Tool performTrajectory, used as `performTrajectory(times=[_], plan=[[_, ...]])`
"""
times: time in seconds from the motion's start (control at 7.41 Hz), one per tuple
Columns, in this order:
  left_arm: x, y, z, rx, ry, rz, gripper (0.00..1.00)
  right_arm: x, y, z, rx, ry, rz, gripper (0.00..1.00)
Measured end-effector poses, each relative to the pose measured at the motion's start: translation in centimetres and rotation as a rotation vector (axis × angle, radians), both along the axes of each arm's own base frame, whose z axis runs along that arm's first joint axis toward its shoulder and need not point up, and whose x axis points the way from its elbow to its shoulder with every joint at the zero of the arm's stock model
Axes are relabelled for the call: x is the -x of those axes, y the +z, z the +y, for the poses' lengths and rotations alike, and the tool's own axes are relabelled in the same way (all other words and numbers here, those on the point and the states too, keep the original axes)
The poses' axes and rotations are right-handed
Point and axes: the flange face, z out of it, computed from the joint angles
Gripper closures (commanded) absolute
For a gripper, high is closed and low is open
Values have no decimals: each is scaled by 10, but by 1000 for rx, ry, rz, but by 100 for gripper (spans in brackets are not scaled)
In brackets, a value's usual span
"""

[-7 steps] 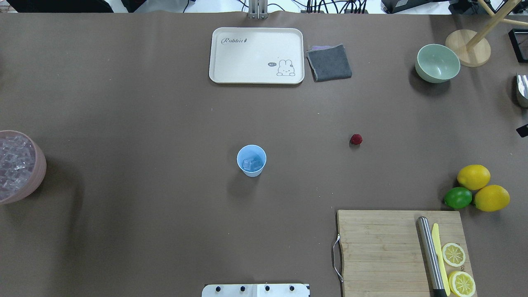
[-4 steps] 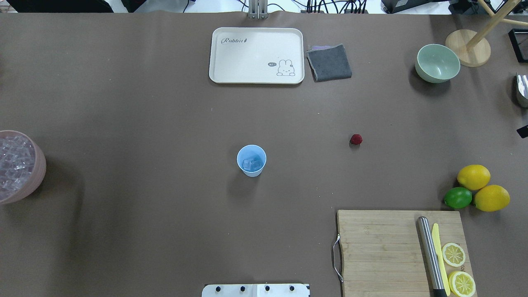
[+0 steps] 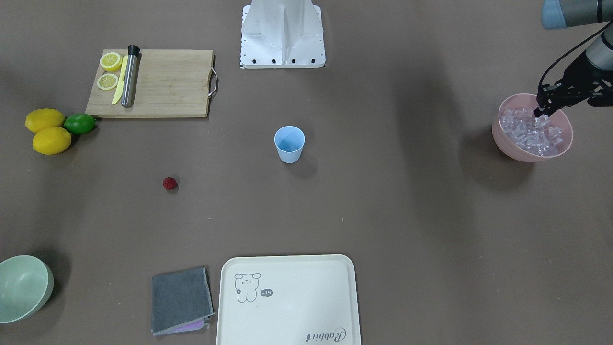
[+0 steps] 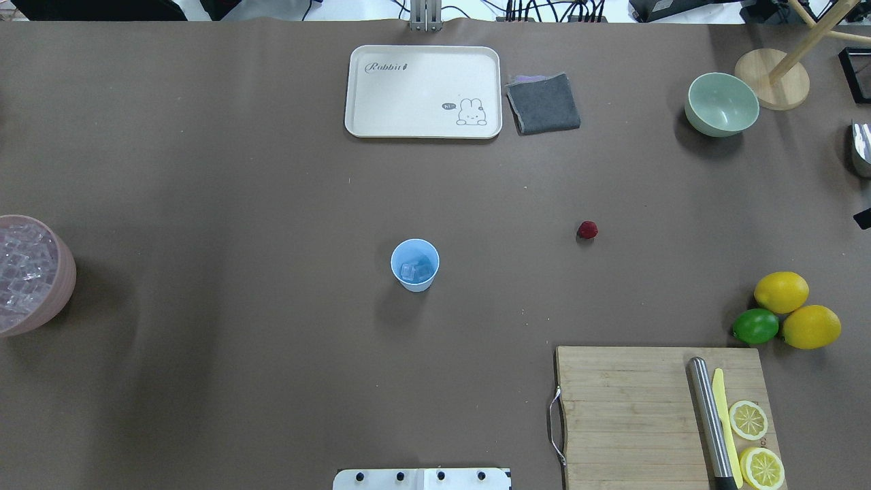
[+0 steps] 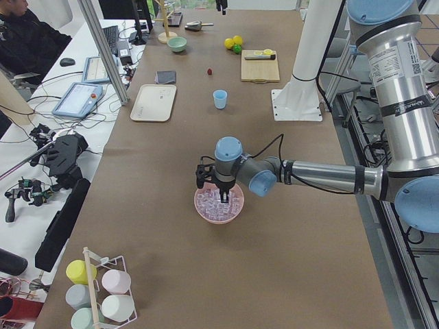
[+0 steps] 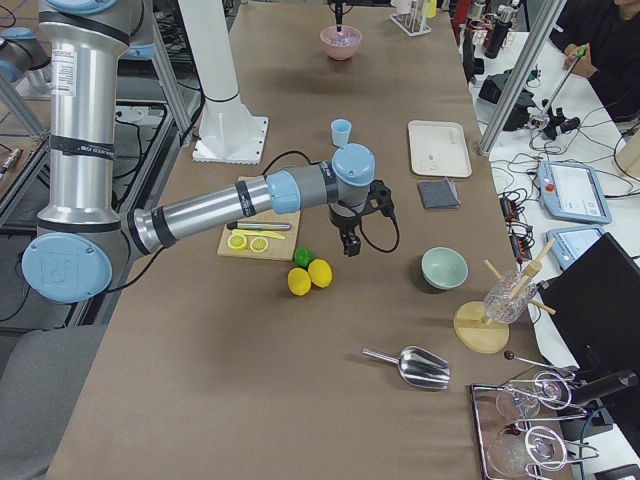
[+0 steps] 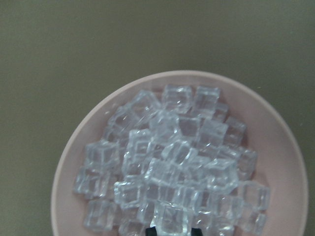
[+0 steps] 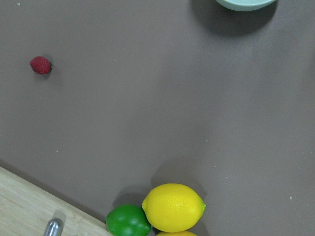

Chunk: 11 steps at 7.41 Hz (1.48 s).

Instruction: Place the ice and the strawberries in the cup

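Note:
Next, my left gripper releases the ice cube inside the light-blue cup [image 3: 290, 145], among the ice at the bottom of the cup.
The light-blue cup [image 4: 415, 265] stands upright mid-table with ice [image 4: 414, 271] in its bottom. At the table's left end, a pink bowl [image 3: 529, 154] is piled with ice cubes [image 7: 172, 157]. My left gripper [image 3: 541, 113] reaches down into that pile. In the left wrist view its fingertips [image 7: 153, 231] sit on either side of one cube, shut on it. The strawberry [image 4: 588, 230] lies alone on the mat, right of the cup. My right gripper [image 6: 349, 247] hovers between the lemons and the mint bowl. I cannot tell whether it is open or shut.
A wooden cutting board [image 4: 633, 415] near the robot's right holds lemon halves, a yellow knife and a steel cylinder. Two lemons and a lime [image 4: 757, 327] lie beside it. The mint bowl [image 4: 721, 103], grey cloth [image 4: 543, 103] and cream tray [image 4: 422, 92] line the far edge.
The ice in the pink bowl looks lighter and slightly rearranged. The cup and strawberry have not moved.

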Motion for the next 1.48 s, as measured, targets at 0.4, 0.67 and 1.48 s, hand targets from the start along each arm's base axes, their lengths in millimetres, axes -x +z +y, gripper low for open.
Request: performTrajectory(times=[0.4, 0.67, 1.48], plan=[[-72, -98, -63, -81, 37, 70, 100, 0, 1, 0, 2, 0, 0, 0], [-152, -187, -85, -21, 39, 114, 100, 1, -1, -2, -1, -1, 0, 0], [-377, -400, -49, 103, -29, 86, 100, 4, -6, -6, -15, -5, -2, 0]])
